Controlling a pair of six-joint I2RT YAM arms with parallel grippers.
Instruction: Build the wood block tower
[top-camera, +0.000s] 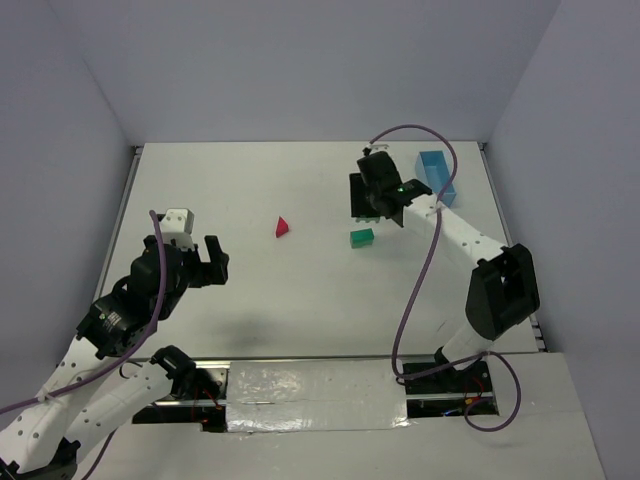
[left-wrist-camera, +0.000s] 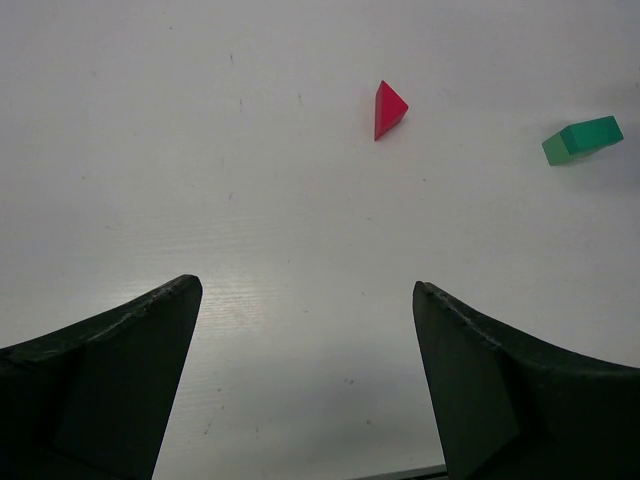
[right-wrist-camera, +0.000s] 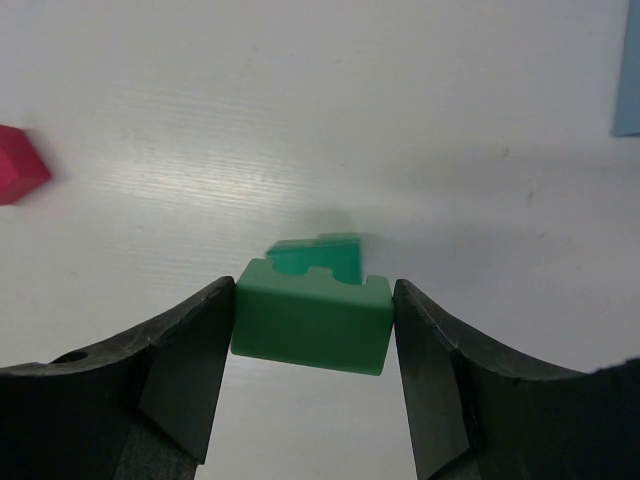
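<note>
I need to release the notched green block from my right gripper on top of the other green block (top-camera: 362, 237) (right-wrist-camera: 318, 258) on the white table.
My right gripper (right-wrist-camera: 312, 288) is shut on a green block (right-wrist-camera: 310, 325), with a finger pressed on each side. The block hangs off the table, with a notch along its far top edge. Just beyond and below it a second green block (right-wrist-camera: 322, 255) lies on the white table (top-camera: 300, 300); it is also visible from above (top-camera: 362, 237) and in the left wrist view (left-wrist-camera: 582, 138). The right gripper (top-camera: 371, 211) hovers just behind that block. A red triangular piece (top-camera: 283, 227) (left-wrist-camera: 388, 108) (right-wrist-camera: 18, 165) lies alone to the left. My left gripper (top-camera: 212, 262) (left-wrist-camera: 305, 290) stands open over bare table, far from the blocks.
A light blue tray (top-camera: 437, 177) (right-wrist-camera: 628, 70) sits at the back right, beside the right arm. The right arm's purple cable (top-camera: 425, 270) loops above the table's right side. Grey walls close in the table on three sides.
</note>
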